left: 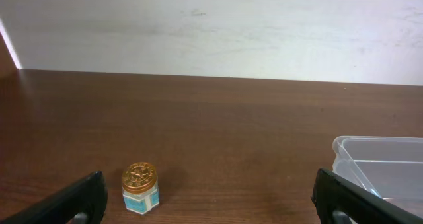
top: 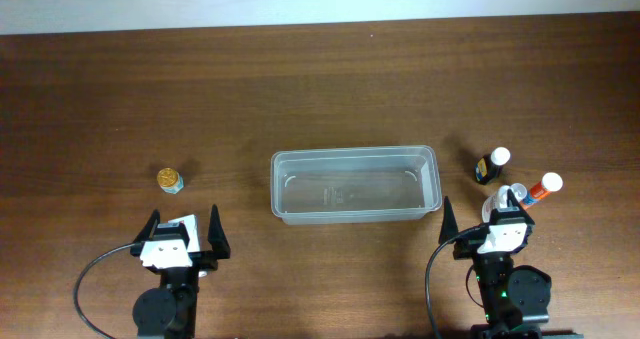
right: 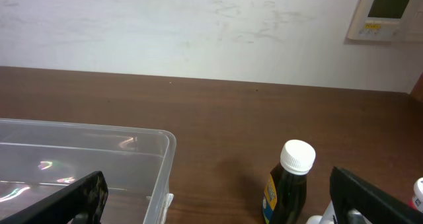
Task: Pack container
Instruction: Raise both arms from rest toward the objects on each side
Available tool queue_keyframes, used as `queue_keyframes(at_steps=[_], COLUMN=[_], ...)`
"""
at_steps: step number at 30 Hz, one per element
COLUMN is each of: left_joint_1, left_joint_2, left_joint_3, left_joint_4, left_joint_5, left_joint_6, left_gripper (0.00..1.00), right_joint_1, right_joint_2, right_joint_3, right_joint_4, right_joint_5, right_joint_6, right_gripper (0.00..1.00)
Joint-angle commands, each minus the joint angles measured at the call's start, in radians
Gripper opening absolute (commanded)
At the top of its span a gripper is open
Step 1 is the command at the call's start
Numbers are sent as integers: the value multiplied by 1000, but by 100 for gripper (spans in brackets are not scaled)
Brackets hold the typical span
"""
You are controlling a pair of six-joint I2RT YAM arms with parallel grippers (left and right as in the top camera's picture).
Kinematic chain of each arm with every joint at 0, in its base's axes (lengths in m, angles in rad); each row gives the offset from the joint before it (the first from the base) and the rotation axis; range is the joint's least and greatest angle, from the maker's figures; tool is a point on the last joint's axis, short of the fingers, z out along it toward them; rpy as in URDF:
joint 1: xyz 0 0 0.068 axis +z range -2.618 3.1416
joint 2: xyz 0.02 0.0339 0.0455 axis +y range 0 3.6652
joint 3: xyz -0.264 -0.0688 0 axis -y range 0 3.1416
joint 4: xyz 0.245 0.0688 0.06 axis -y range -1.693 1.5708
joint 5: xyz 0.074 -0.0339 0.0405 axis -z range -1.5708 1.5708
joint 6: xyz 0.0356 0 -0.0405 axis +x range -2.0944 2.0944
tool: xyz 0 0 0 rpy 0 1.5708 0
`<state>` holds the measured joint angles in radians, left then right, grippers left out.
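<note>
The dark bottle stands upright beside the clear plastic container. So next my right gripper goes to the dark bottle's white cap (top: 500,156) (right: 298,156) and closes there.
The clear plastic container (top: 355,184) sits empty at the table's middle; its corner shows in the left wrist view (left: 380,161) and the right wrist view (right: 86,158). A small jar with a gold lid (top: 170,180) stands left of it, also in the left wrist view (left: 140,187). A dark bottle with a white cap (top: 491,165) stands right of the container, also in the right wrist view (right: 289,184). An orange bottle with a white cap (top: 541,189) and a small white bottle (top: 505,195) stand by the right gripper. My left gripper (top: 182,227) and right gripper (top: 487,215) are open and empty near the front edge.
The dark wooden table (top: 320,89) ends at a white wall at the back. A white thermostat panel (right: 386,12) hangs on the wall at the right. Black cables run from both arm bases.
</note>
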<state>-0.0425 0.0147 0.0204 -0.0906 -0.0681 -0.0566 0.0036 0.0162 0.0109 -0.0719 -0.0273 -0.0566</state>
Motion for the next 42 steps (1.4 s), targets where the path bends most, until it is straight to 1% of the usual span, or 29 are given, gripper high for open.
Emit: queue_keyframes(at_steps=[1,33,37,38,39,42], left_joint_1=[6,6,6,6,6,6], left_joint_2=[-7,-6,-7,-7,-7,1], left_joint_3=[-3,-3,-3,-3,-2,45], left_joint_4=[-1,-1,-1,0,0,-52], left_joint_5=[-7,-3,-3,-3,-4,-3], left_joint_6=[4,4,3,3,4,-7], left_gripper=[99,99,99,99,99,99], right_joint_1=[-4,-4,-4,-4,-4,-4], right_joint_2=[-3,-3,-3,-3,-3,-2], right_joint_3=[-5,-5,-5,-5,-4,46], right_joint_4=[-3,-3,-3,-3,-3,-53], right_joint_5=[-3,-3,-6,-6,-6,-6], right_joint_6=[1,1,19,46,108,125], right_gripper=[98,98,98,99,98,98])
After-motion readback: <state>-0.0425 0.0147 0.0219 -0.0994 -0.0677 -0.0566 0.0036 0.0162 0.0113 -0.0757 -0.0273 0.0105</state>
